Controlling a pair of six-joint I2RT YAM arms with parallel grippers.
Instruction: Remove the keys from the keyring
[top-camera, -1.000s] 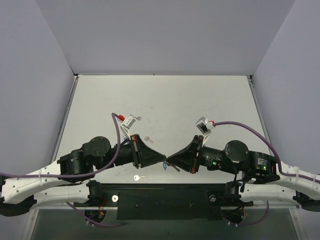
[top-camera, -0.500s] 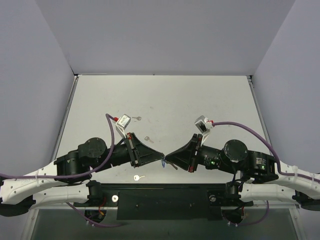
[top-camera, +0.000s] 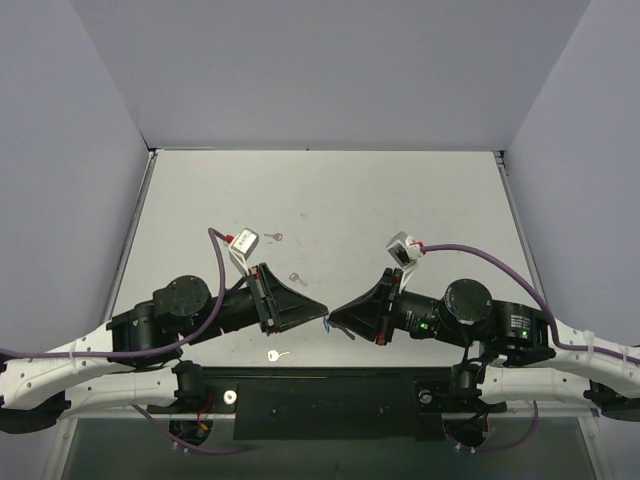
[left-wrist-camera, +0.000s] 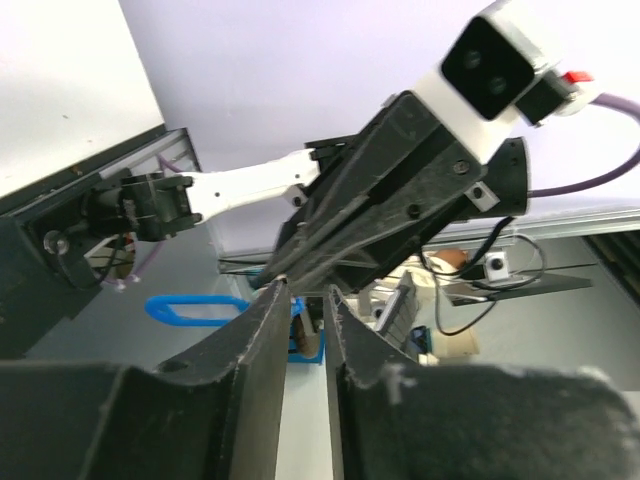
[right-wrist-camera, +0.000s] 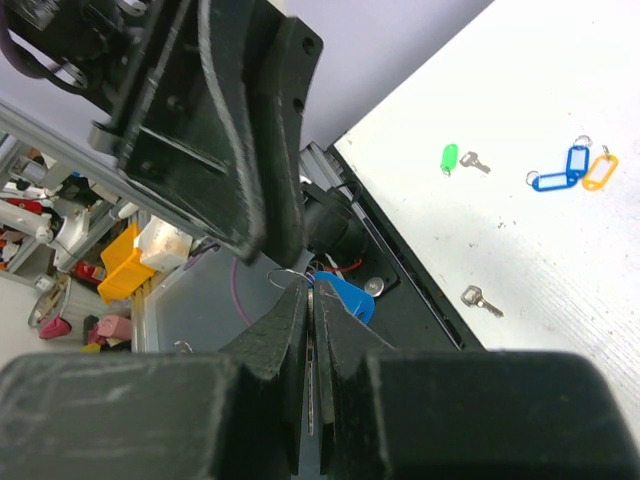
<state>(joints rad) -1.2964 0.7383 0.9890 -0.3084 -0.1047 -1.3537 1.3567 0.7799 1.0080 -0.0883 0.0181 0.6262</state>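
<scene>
The keyring's thin metal ring is just past my left gripper's fingers, so my left gripper, already open, will next come in from a different angle and close on that ring (right-wrist-camera: 284, 271).
My two grippers meet tip to tip above the table's near edge. My right gripper (top-camera: 336, 318) (right-wrist-camera: 312, 288) is shut on the silver key (right-wrist-camera: 310, 356), whose flat blade shows between its fingers. The keyring's thin metal ring (right-wrist-camera: 281, 276) and blue tag (right-wrist-camera: 351, 301) (top-camera: 328, 324) hang just past those fingertips. My left gripper (top-camera: 321, 318) (left-wrist-camera: 305, 292) has its fingers slightly open, with the blue tag (left-wrist-camera: 304, 345) just past its tips. In the right wrist view the left gripper (right-wrist-camera: 285, 245) sits right above the ring.
Loose small keys lie on the white table (top-camera: 278, 355) (top-camera: 296, 278) (top-camera: 273, 237). The right wrist view shows a green tag (right-wrist-camera: 450, 157) with a key, two more blue tags (right-wrist-camera: 560, 178), an orange tag (right-wrist-camera: 598, 172) and a lone key (right-wrist-camera: 482, 300). A black base bar (top-camera: 330, 385) runs along the near edge.
The left arm has drawn back a little to the left and the right gripper has followed it. The tips stay close together by the keyring and key.
</scene>
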